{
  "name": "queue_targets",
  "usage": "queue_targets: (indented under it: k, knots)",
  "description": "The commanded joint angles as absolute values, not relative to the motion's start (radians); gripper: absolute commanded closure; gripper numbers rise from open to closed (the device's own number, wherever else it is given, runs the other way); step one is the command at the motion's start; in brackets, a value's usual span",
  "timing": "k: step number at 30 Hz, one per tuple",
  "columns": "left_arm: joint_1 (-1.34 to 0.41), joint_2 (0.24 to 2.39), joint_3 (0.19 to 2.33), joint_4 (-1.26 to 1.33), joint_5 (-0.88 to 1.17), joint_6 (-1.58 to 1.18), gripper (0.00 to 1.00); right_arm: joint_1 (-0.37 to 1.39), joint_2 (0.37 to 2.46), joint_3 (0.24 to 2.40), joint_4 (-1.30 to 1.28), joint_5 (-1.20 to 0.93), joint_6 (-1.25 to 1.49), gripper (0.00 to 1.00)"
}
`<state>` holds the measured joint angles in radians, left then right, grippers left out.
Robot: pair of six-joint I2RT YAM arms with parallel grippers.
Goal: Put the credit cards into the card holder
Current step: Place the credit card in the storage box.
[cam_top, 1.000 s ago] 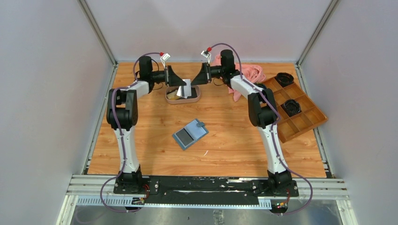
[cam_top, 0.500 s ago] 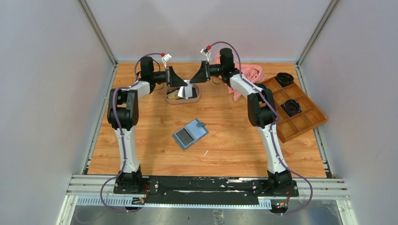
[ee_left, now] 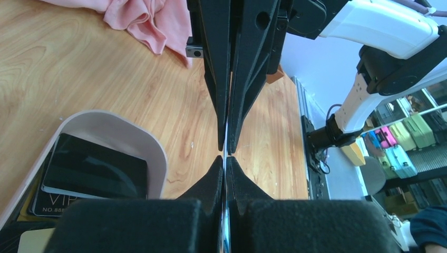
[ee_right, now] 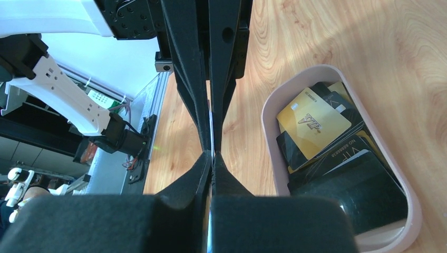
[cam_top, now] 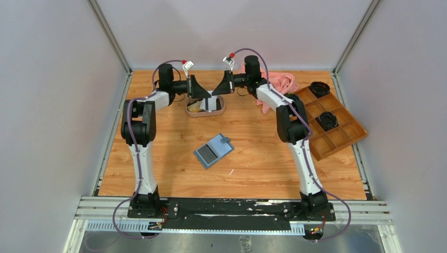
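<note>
My left gripper should open, back off and pinch the card's edge farther (cam_top: 202,105) from my right gripper, because the fingers of both grippers are crowded together on the credit card.
My left gripper (cam_top: 209,95) and right gripper (cam_top: 215,93) meet tip to tip above the oval pinkish tray (cam_top: 224,108), both shut on two white-grey credit cards (cam_top: 213,103) that hang together between them. In the left wrist view the cards (ee_left: 226,232) show edge-on between my left gripper (ee_left: 225,161), and the right gripper's fingers (ee_left: 248,79) pinch them from above. The right wrist view mirrors this around my right gripper (ee_right: 212,155). More credit cards (ee_right: 313,121), gold and black, lie in the tray (ee_right: 269,121). The teal card holder (cam_top: 214,149) lies open mid-table with a dark rectangle on one half.
A pink cloth (cam_top: 282,81) is bunched at the back right behind the right arm. A brown compartmented wooden box (cam_top: 337,126) holding black items sits at the right edge. Grey walls close in the table on three sides.
The right gripper has come in towards the left one and shut on the cards that the left gripper was holding over the tray. The left gripper stays shut.
</note>
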<state>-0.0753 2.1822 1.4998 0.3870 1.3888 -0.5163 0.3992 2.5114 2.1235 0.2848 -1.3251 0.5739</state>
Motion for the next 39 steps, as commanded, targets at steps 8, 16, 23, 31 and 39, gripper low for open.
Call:
queue_targets:
  k: [8,16,23,31,39]
  knots:
    - [-0.017,2.157,1.455,0.400,1.391,-0.515,0.45,0.384,2.525,2.151,0.329,-1.339,0.592,1.00]
    - [0.029,2.175,1.395,0.400,1.434,-0.469,0.40,0.373,2.521,2.142,0.449,-1.343,0.704,1.00]
    - [0.017,2.157,1.372,0.397,1.453,-0.442,0.40,0.363,2.524,2.136,0.445,-1.333,0.704,1.00]
    - [-0.043,2.161,1.387,0.397,1.473,-0.454,0.48,0.365,2.529,2.135,0.441,-1.324,0.708,1.00]
    - [-0.049,2.189,1.424,0.399,1.488,-0.485,0.89,0.365,2.541,2.141,0.423,-1.316,0.696,1.00]
